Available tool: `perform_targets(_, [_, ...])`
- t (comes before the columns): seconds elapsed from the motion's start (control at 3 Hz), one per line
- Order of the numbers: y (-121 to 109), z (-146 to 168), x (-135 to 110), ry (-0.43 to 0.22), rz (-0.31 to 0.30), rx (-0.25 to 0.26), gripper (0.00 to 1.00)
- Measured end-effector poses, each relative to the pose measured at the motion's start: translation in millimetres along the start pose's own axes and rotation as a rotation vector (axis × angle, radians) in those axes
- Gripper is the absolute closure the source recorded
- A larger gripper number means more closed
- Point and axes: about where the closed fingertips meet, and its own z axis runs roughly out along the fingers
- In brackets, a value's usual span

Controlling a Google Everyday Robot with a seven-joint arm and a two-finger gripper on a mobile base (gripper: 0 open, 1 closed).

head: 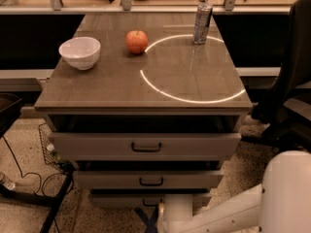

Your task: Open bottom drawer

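Note:
My gripper closes next on the black handle (149, 203) at the centre of the bottom drawer, because that drawer has to be pulled open.
The bottom drawer (116, 199) is the lowest of three grey-beige drawers in the cabinet, and only a thin strip of its front shows. Its small black handle (150, 202) sits at the centre and is partly covered by my arm. My gripper (164, 210) is at the end of the white arm (228, 215), which comes in from the lower right. It sits low, right in front of the bottom drawer's handle. The white wrist (178, 208) hides most of it. The middle drawer (148, 180) and the top drawer (146, 146) are above.
On the brown cabinet top (121, 84) stand a white bowl (79, 52), a red apple (137, 41) and a silver can (202, 23). A black chair (291, 81) stands to the right. Cables and a black stand (29, 193) lie on the floor at the left.

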Motion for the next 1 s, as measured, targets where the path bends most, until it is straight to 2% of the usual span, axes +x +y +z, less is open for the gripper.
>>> perform_targets(0.67, [2.6, 47.8, -18.9, 0.031, -0.092, -0.034, 0.0])
perform_targets(1.0, [-3.0, 78.2, -19.3, 0.053, -0.106, -0.064, 0.0])
